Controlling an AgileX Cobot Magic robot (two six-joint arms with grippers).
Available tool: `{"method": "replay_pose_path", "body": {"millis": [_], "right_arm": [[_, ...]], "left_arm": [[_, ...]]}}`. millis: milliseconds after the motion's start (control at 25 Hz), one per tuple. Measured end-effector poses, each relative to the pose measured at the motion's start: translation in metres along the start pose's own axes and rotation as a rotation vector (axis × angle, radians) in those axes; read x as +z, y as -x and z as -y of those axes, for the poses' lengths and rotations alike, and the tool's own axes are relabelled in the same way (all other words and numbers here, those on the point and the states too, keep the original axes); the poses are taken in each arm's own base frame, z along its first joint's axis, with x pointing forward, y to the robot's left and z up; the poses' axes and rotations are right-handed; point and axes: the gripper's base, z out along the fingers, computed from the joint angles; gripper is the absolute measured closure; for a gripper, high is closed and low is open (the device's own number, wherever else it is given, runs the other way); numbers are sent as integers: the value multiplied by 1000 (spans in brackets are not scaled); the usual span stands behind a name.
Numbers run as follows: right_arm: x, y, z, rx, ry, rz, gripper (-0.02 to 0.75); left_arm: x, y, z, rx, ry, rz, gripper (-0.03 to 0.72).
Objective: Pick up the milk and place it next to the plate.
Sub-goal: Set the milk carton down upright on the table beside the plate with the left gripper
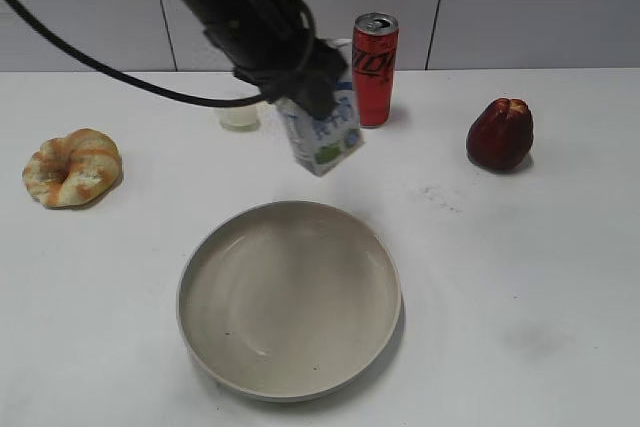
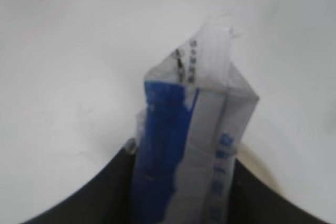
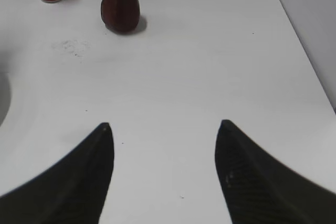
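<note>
My left gripper is to stand the milk upright on the bare table [image 1: 434,294], next to the side of the plate's rim that faces the dark red fruit.
My left gripper [image 1: 305,97] is shut on the milk [image 1: 325,137], a small white carton with blue print and a green patch. It hangs tilted in the air behind the plate [image 1: 290,297], a wide beige dish at the front centre. In the left wrist view the carton [image 2: 194,129] fills the space between the dark jaws [image 2: 181,153], its white top and a blue panel in view. My right gripper [image 3: 164,129] is open and empty above bare table; it does not show in the exterior view. The plate's rim [image 3: 3,98] shows at the left edge of the right wrist view.
A red soda can [image 1: 375,69] stands just behind the milk. A dark red fruit [image 1: 500,134] sits at the right, a bread roll [image 1: 72,167] at the left, a small pale egg-shaped thing [image 1: 239,115] behind the arm. The table's right edge meets a wall [image 3: 310,14].
</note>
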Motion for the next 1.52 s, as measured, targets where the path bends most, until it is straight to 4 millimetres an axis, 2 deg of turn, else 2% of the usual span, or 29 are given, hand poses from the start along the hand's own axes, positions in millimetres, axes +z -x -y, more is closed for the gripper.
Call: {"method": "replay_pose_path", "body": {"millis": [120,240,320,560,840,1200,1520], "right_arm": [[0,0,0,0,0,0,274],[0,0,0,0,0,0,274],[0,0,0,0,0,0,274],[0,0,0,0,0,0,274],[0,0,0,0,0,0,274],[0,0,0,0,0,0,274],[0,0,0,0,0,0,274]], "left_arm": [[10,2,38,-64,-40,36,394],[21,-1,61,-157,-68,23,394],[30,-4,68,-254,-78,3,394],[60,-12,65,-511,-78,-67,394],[76,-16,63,-662,-83,-102,394],[89,-22,61,-679,-51,-123,394],[99,-28,72,-641,-2,-133,394]]}}
